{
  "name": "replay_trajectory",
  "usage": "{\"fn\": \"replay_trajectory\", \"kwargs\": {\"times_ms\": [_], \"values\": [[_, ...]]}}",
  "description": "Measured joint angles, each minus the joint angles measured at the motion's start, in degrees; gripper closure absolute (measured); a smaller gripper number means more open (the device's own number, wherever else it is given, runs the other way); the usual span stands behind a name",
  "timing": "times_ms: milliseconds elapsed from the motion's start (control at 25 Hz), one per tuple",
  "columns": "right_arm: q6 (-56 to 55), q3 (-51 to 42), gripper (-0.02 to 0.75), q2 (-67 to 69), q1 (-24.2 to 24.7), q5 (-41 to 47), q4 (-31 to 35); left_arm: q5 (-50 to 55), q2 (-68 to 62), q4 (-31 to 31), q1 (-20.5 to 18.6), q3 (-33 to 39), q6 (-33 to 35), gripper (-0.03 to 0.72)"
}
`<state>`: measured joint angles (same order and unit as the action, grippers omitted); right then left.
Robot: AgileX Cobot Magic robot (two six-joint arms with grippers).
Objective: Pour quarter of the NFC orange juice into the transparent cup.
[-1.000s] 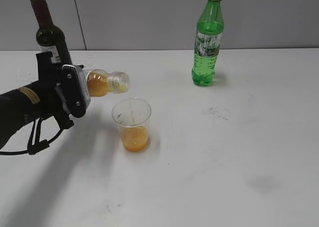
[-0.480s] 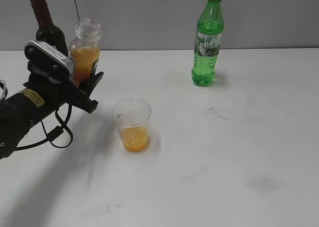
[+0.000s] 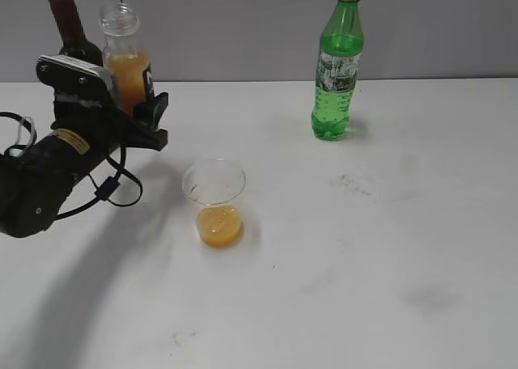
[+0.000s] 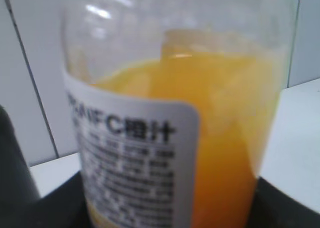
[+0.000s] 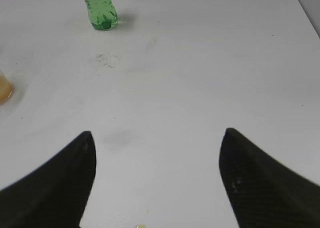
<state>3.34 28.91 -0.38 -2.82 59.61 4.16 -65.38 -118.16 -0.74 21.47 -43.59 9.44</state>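
I will use my left gripper to set the NFC orange juice bottle, now held upright above the table, down between the dark wine bottle and the transparent cup (image 3: 160, 162).
My left gripper (image 3: 133, 102) is shut on the NFC orange juice bottle (image 3: 126, 57), held upright and uncapped above the table at the left. The bottle fills the left wrist view (image 4: 170, 138), its label facing the camera. The transparent cup (image 3: 214, 201) stands on the table to the right of and below the bottle, with orange juice in its bottom. Its edge shows at the far left of the right wrist view (image 5: 4, 88). My right gripper (image 5: 157, 153) is open and empty over bare table; it does not show in the exterior view.
A dark wine bottle (image 3: 69, 29) stands just behind the left gripper. A tall green bottle (image 3: 337, 65) stands at the back right, also in the right wrist view (image 5: 100, 8). The white table (image 3: 388, 248) has faint smudges.
The juice bottle has swung from tipped over the cup to upright, and the left gripper has drawn back to the left and up. The cup holds juice.
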Motion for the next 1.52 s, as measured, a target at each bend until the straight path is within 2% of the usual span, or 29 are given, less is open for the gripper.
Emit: {"fn": "replay_trajectory", "kwargs": {"times_ms": [240, 400, 840, 920, 1040, 1080, 1240, 1520], "values": [[0.00, 0.00, 0.148, 0.00, 0.00, 0.00, 0.00, 0.25, -6.39, -0.01, 0.00, -5.93, -1.08, 0.223], [0.00, 0.00, 0.148, 0.00, 0.00, 0.00, 0.00, 1.17, -9.79, -0.55, -0.09, -8.21, -4.16, 0.223], [0.00, 0.00, 0.148, 0.00, 0.00, 0.00, 0.00, 1.40, -13.26, -0.99, -0.26, -9.08, -5.17, 0.221], [0.00, 0.00, 0.148, 0.00, 0.00, 0.00, 0.00, 1.46, -13.26, -0.99, -0.38, -9.08, -5.17, 0.181], [0.00, 0.00, 0.148, 0.00, 0.00, 0.00, 0.00, 1.46, -13.26, -0.99, -0.38, -9.08, -5.17, 0.050], [0.00, 0.00, 0.148, 0.00, 0.00, 0.00, 0.00, 1.34, -13.26, -0.99, -0.38, -8.95, -5.17, 0.031], [0.00, 0.00, 0.148, 0.00, 0.00, 0.00, 0.00, 0.41, -12.98, -0.99, -0.38, -6.70, -5.17, 0.008], [0.00, 0.00, 0.148, 0.00, 0.00, 0.00, 0.00, -3.02, -8.43, -0.99, -0.43, 1.74, -5.17, 0.008]]}}
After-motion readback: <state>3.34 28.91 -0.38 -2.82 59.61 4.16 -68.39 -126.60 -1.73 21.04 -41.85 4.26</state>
